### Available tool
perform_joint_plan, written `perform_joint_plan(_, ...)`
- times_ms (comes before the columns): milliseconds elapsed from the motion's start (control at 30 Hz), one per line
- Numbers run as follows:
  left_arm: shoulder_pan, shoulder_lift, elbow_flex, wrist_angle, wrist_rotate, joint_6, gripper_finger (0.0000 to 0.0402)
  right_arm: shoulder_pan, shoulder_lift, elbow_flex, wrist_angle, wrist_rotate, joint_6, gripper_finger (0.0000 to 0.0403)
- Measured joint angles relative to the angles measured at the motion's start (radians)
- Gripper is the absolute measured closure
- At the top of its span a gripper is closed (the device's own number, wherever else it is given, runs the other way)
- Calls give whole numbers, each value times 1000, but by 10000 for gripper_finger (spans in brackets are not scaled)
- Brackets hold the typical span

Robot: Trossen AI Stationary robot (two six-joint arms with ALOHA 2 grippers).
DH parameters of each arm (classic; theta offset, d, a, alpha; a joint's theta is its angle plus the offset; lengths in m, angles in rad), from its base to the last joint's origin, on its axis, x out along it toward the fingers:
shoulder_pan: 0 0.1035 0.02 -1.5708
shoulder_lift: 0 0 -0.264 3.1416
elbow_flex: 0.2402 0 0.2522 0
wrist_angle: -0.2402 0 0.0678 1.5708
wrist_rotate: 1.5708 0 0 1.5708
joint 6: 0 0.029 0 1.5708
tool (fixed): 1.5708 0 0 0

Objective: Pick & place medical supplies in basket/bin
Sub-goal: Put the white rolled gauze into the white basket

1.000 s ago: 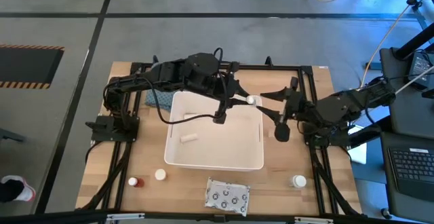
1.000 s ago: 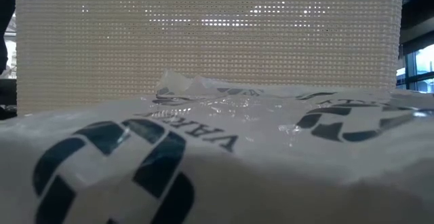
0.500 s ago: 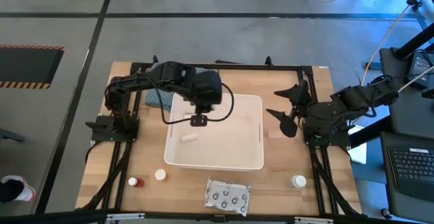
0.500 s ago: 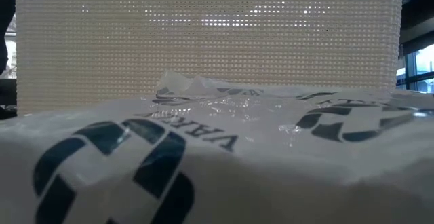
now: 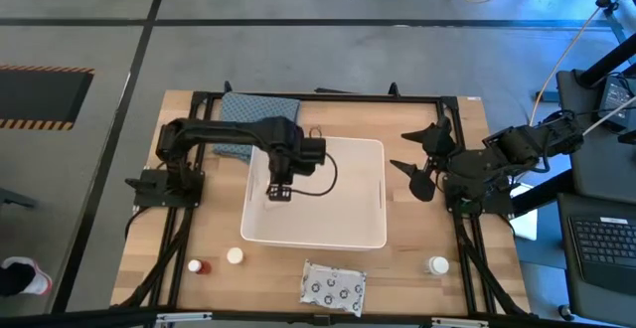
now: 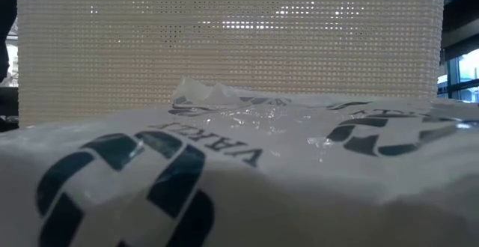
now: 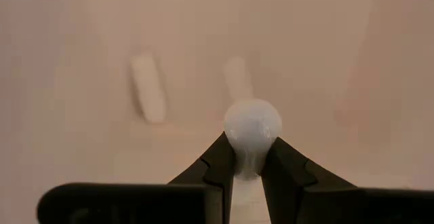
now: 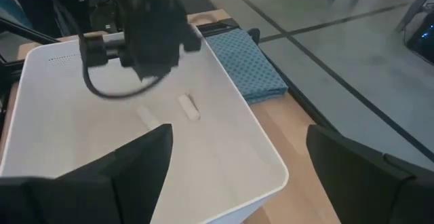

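The robot's left gripper will release the white rolled gauze on the white tub's bottom beside the other white gauze rolls (image 5: 275, 210) (image 7: 245, 105).
In the high view my left gripper (image 5: 280, 191) reaches down into the white tub (image 5: 368, 231), shut on a small white gauze roll (image 7: 252, 125). Another short white gauze roll lies on the tub floor under it, with a fainter gauze roll (image 7: 237, 78) beside that one. My right gripper (image 5: 421, 159) hangs open just right of the tub. Resting on the table near the near edge are a tiny red-brown bottle (image 5: 197, 266), a white bottle (image 5: 235, 256), a silvery dotted packet (image 5: 333, 286) and another white bottle (image 5: 438, 264). My left gripper pinches the white gauze roll between its two fingertips (image 7: 220, 163), with the round end (image 7: 252, 119) sticking out past them. The fingers come from above, pointing down into the tub. The held gauze roll is lifted clear of the tub floor.
A blue-grey folded cloth (image 5: 253, 109) lies at the far left corner of the tub. Black rails (image 5: 467, 258) frame the table's left, right and far sides. The low view is filled by the packet's wrapper (image 6: 224, 180) with a white dotted wall behind. Bare wood lies left and right of the tub.
My left gripper has carried the white gauze roll from the tub's far right corner toward the left and near side, and has tipped down into the tub over the other gauze rolls. My right gripper has drawn back to the right, away from the tub's edge.
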Motion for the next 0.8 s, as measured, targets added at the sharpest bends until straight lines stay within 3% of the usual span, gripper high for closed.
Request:
perform_joint_plan(333, -25, 0, -225, 178, 54, -22, 351, 0, 0, 0, 0, 0, 26, 64)
perform_joint_plan(800, -24, 0, -380, 332, 38, -45, 347, 0, 0, 0, 0, 0, 28, 64)
